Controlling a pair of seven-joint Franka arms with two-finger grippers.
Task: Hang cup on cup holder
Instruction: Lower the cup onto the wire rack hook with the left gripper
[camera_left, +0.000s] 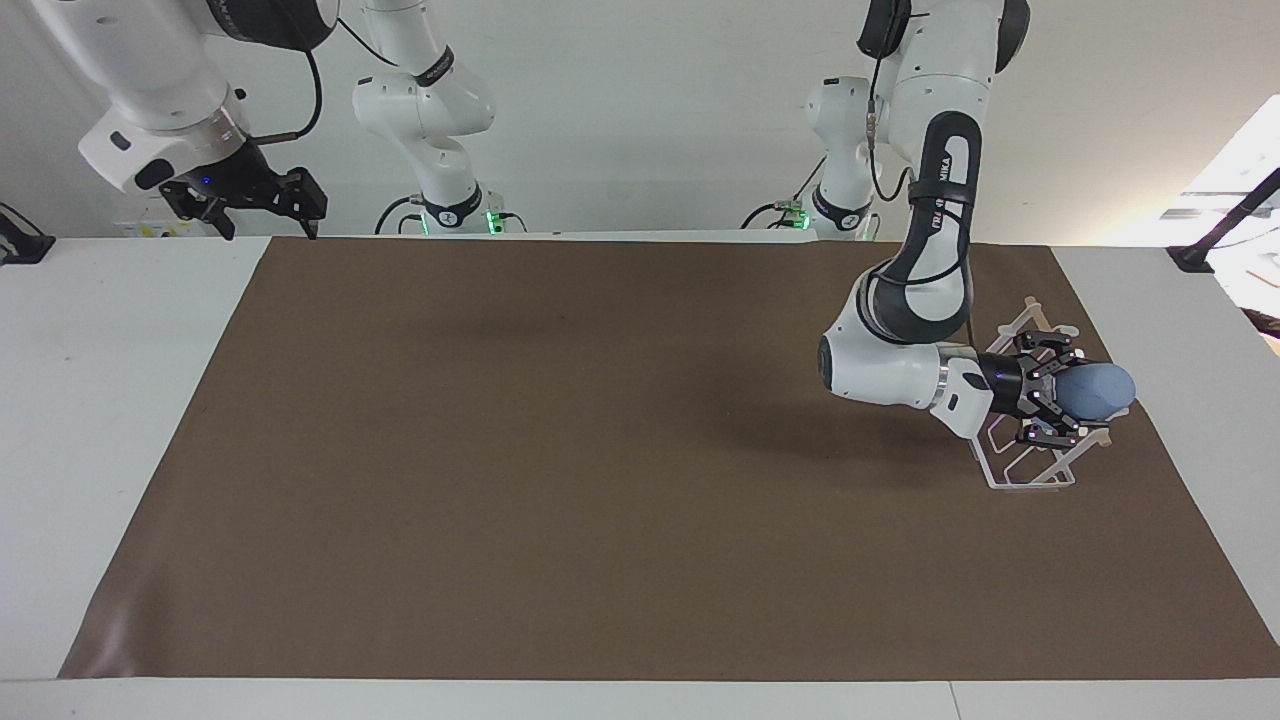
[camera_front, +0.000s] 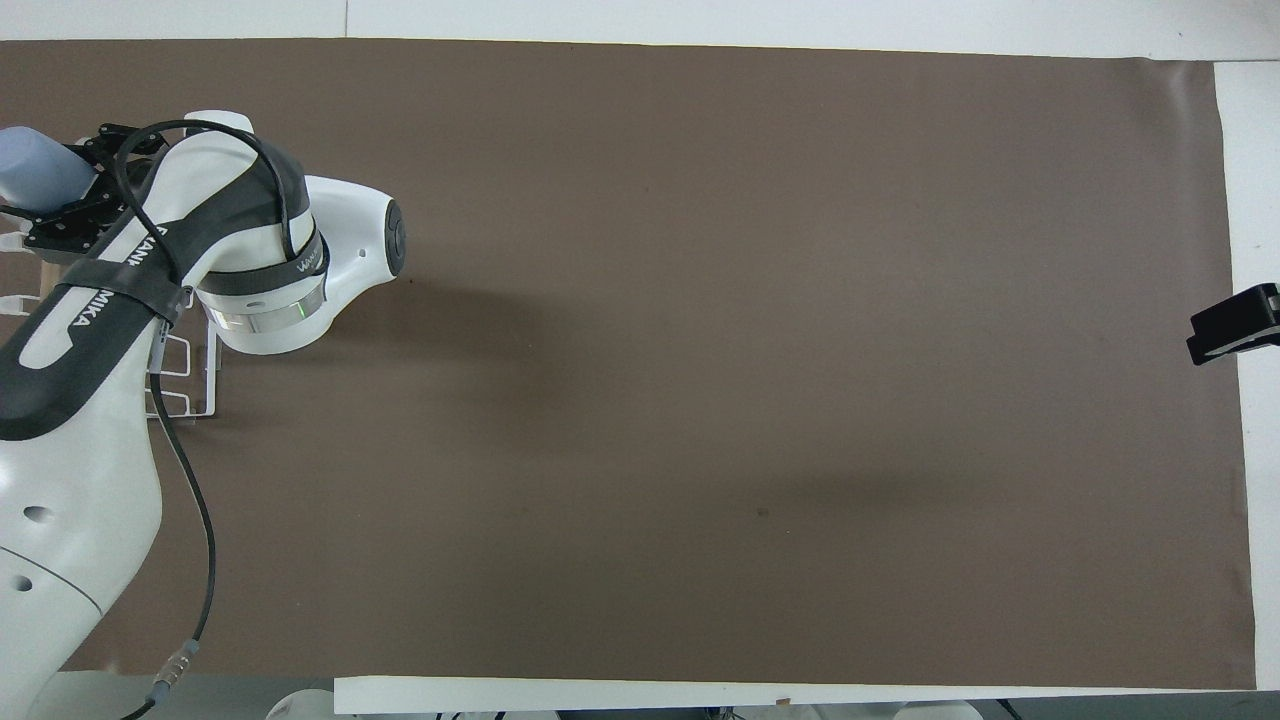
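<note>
The robot's left gripper needs to release the light-blue cup on the white wire cup holder's end peg (camera_front: 137, 250), the one farthest from the cup holder's exposed corner. The cup is held sideways just over the holder.
My left gripper (camera_left: 1062, 397) is shut on the light-blue cup (camera_left: 1098, 391) and holds it sideways, rounded base pointing away from the arm, just over the white wire cup holder (camera_left: 1030, 470). The holder stands on the brown mat at the left arm's end of the table, and the arm hides most of its prongs. In the overhead view the cup (camera_front: 38, 172) sticks out of the left gripper (camera_front: 72, 196), and only a corner of the holder (camera_front: 190, 375) shows. My right gripper (camera_left: 262, 208) waits raised over the right arm's end of the table, and it also shows in the overhead view (camera_front: 1232, 324).
A brown mat (camera_left: 600, 470) covers most of the white table (camera_left: 90, 400). Black clamps sit at the table's two ends near the robots.
</note>
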